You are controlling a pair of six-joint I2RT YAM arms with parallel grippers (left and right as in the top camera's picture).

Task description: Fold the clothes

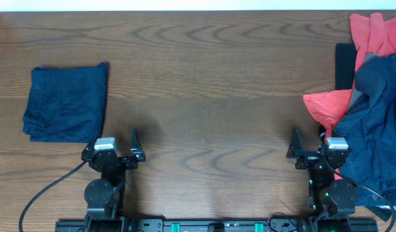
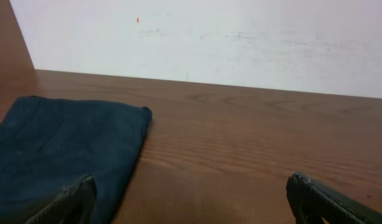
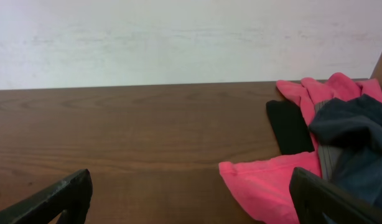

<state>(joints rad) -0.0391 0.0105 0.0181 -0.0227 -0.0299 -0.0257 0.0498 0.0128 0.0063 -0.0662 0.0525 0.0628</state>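
The navy-blue garment in the loose pile is next for my right gripper, which should go to it and close on its edge (image 1: 346, 120) beside the red garment.
A folded navy-blue garment (image 1: 67, 102) lies flat at the table's left; it also shows in the left wrist view (image 2: 60, 155). A loose pile at the right edge holds a navy-blue garment (image 1: 375, 122), a red garment (image 1: 372, 38) with a corner (image 1: 327, 106) spread on the table, a strip of grey, and a black piece (image 1: 344, 64). In the right wrist view the red garment (image 3: 265, 183) and the navy one (image 3: 356, 140) lie ahead on the right. My left gripper (image 1: 114, 143) is open and empty beside the folded garment. My right gripper (image 1: 312, 143) is open and empty beside the pile.
The wooden table (image 1: 211, 96) stretches between the folded garment and the pile. A white wall (image 2: 209, 37) runs along its far edge. A black cable (image 1: 49, 190) trails from my left gripper toward the front left.
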